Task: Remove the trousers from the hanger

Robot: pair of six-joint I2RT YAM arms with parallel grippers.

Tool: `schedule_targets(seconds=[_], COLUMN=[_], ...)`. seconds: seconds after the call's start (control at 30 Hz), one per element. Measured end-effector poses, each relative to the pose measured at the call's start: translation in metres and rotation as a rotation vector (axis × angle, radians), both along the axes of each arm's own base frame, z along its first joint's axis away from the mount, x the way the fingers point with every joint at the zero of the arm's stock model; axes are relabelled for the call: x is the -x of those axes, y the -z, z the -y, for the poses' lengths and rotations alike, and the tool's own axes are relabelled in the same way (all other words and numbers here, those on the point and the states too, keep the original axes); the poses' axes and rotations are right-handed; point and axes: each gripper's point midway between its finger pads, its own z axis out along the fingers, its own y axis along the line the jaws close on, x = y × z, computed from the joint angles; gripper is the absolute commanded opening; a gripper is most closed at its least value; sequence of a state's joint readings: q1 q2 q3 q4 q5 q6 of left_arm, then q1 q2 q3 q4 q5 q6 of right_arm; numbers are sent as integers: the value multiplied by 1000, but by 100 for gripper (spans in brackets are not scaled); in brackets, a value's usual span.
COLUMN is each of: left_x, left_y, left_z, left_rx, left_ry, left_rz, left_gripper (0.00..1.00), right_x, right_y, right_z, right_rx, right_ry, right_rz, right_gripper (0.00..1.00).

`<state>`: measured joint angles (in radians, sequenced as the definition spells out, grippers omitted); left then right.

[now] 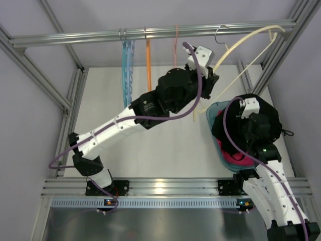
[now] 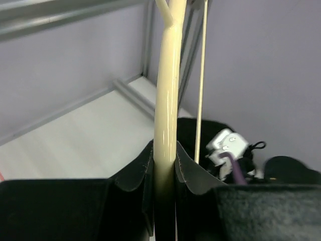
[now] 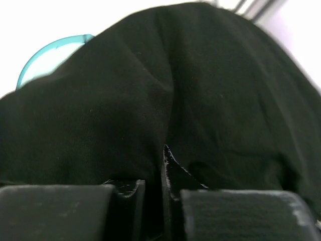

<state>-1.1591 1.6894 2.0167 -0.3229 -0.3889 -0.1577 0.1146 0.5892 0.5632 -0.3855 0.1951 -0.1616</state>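
Observation:
My left gripper will release the cream hanger on the top rail (image 1: 107, 38), setting it beside the light-blue hangers and keeping it away from the orange hanger.
The cream hanger (image 1: 244, 42) hangs by its metal hook from the top rail, tilted toward the right arm. My left gripper (image 1: 209, 75) is shut on one of its arms; in the left wrist view both fingers press the cream bar (image 2: 168, 100) at the gripper (image 2: 164, 165). The black trousers (image 3: 200, 75) fill the right wrist view. My right gripper (image 3: 163, 170) is shut on a fold of them. In the top view the right gripper (image 1: 235, 131) is low over the teal basket (image 1: 210, 113), and the trousers are mostly in plain view around the wrist.
Light-blue hangers (image 1: 128, 65) and an orange hanger (image 1: 148, 63) hang from the rail (image 1: 90, 36) on the left. A magenta cloth (image 1: 235, 158) lies in the basket, whose rim also shows in the right wrist view (image 3: 50, 50). Metal frame posts stand at both sides.

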Motion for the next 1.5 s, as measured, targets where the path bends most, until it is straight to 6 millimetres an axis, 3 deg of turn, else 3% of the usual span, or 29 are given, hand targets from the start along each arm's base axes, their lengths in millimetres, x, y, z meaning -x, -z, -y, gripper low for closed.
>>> schedule_targets(seconds=[0.03, 0.13, 0.17, 0.27, 0.37, 0.5, 0.6, 0.7, 0.8, 0.9, 1.1, 1.3, 1.5], left_x=[6, 30, 39, 61, 72, 67, 38, -6, -19, -5, 54, 120, 143], left_y=[-13, -50, -61, -92, -113, -130, -133, -125, -103, -85, -73, -62, -14], left_z=[-2, -23, -33, -60, -85, -109, -140, -195, -246, -289, -374, -418, -442], left_rx=[39, 131, 157, 222, 254, 237, 219, 182, 129, 107, 148, 137, -40], left_ry=[29, 108, 132, 187, 188, 140, 44, -128, -225, -271, -482, -679, -814], left_rz=[18, 75, 94, 158, 226, 320, 349, 358, 362, 368, 450, 566, 524], left_gripper=[0, 0, 0, 0, 0, 0, 0, 0, 0, 0, 0, 0, 0], right_x=[-2, -6, -7, -8, -8, -11, -11, -12, -12, -13, -19, -26, -34], right_y=[5, 20, 24, 28, 15, -24, -51, -68, -76, -81, -84, -87, -93], right_z=[-2, -8, -10, -16, -20, -25, -27, -28, -31, -34, -37, -40, -45], right_rx=[0, 8, 5, 5, -2, -10, -13, -11, -16, -21, -26, -32, -43], right_ry=[-11, -51, -64, -104, -131, -161, -172, -180, -197, -211, -224, -236, -257], right_rz=[-20, -87, -106, -136, -110, -15, 49, 88, 99, 96, 85, 74, 66], right_gripper=[16, 58, 81, 99, 99, 99, 99, 99, 99, 100, 99, 99, 99])
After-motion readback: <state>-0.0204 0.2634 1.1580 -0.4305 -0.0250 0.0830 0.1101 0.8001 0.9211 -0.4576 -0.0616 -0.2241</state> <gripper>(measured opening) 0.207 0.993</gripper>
